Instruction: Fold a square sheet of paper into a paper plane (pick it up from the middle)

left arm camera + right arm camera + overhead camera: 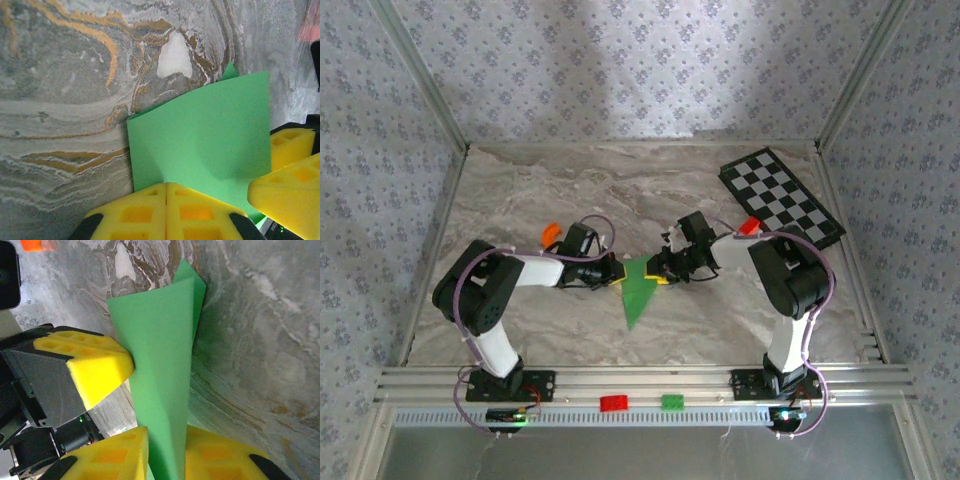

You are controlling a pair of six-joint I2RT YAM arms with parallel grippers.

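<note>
With both of the robot's grippers near the paper's wide end and the paper's pointed tip lying free, the left gripper next pinches the fold (632,312) near the tip while the right gripper stays.
The square sheet of paper (638,290) is bright green and folded into a narrow pointed shape at the middle of the marble table, its tip toward the near edge. My left gripper (613,272) is at its left edge. In the left wrist view its yellow fingers (166,186) are pressed together with their tips over the green paper (210,130), which spreads flat beyond them. My right gripper (660,270) comes from the right. In the right wrist view the standing fold of paper (160,340) runs between the right gripper (167,445) fingers, which are still open around it and closing.
A black-and-white checkered board (780,197) lies at the back right. A small orange piece (552,232) sits behind the left arm and a red piece (749,225) by the right arm. A red brick (614,403) and a green brick (672,402) rest on the near rail.
</note>
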